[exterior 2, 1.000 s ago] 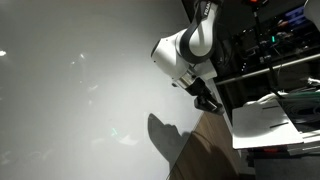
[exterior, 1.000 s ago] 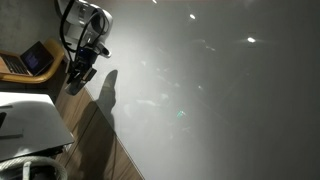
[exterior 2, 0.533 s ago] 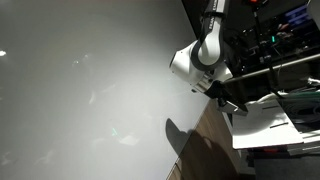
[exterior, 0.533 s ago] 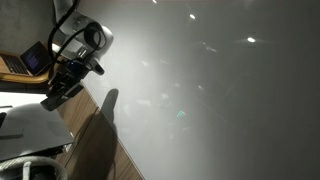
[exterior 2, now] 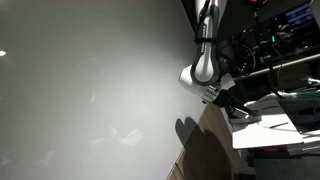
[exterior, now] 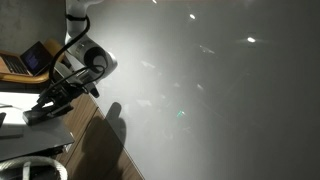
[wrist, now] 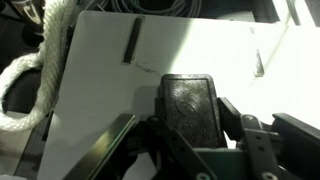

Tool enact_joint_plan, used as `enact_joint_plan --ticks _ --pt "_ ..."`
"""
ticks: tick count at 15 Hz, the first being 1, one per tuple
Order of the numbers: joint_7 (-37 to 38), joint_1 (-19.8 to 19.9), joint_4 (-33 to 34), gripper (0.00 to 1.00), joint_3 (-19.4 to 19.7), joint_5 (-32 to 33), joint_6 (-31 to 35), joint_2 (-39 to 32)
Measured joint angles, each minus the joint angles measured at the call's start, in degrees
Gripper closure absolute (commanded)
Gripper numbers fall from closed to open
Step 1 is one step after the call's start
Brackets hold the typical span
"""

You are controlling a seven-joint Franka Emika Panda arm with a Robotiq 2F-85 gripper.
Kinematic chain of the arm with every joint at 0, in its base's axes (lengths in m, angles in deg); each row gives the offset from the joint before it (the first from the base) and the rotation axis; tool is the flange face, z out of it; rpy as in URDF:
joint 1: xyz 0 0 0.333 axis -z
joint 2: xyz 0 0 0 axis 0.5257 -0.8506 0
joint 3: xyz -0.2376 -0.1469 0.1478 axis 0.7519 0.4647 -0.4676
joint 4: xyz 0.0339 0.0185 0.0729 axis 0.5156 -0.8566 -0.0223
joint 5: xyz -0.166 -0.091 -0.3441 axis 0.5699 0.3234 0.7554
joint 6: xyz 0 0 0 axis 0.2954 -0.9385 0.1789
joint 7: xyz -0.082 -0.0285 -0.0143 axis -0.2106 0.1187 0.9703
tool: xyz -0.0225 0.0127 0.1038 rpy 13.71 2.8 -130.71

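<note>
Next, my gripper releases the black textured block on the white board [exterior: 46,116] [wrist: 195,128], toward the edge of the board that is by the wooden strip.
My gripper [wrist: 190,128] is shut on a black rectangular block [wrist: 188,98] with a rough top face; the fingers press on its two sides. The block hangs over a flat white board [wrist: 180,45]. On that board lie a dark stick [wrist: 131,40] and a thinner grey one [wrist: 258,62]. In both exterior views the gripper [exterior: 36,112] [exterior 2: 232,107] reaches off the big glossy grey surface [exterior: 210,90] and over the white board [exterior: 35,128] [exterior 2: 265,125]. Whether the block touches the board cannot be told.
A thick white rope [wrist: 30,85] [exterior: 30,165] curls beside the board. A laptop [exterior: 35,60] stands on a yellow chair behind it. A wooden strip [exterior: 90,145] borders the glossy surface. Racks with cables and gear [exterior 2: 280,40] stand behind the arm.
The arm has swung off the glossy surface and come down over the white board. The gripper has stayed shut on the black block throughout.
</note>
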Motion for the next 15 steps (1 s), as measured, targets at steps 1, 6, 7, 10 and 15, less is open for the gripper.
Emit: enact_joint_plan --ticks 1,6,7,10,15 --pt "-0.38 0.07 0.86 0.7 0.0 -0.25 -0.69 -0.82" --pt "-1.12 0.04 3.23 0.7 -0.12 -0.97 -2.8 -2.82" --pt "-1.17 0.02 3.52 0.7 -0.14 -1.13 -3.02 -3.05" --pt "-1.25 0.0 4.13 0.7 -0.21 -1.28 -3.36 -3.52" --pt "-1.25 -0.03 5.51 0.7 -0.21 -1.28 -3.48 -3.99"
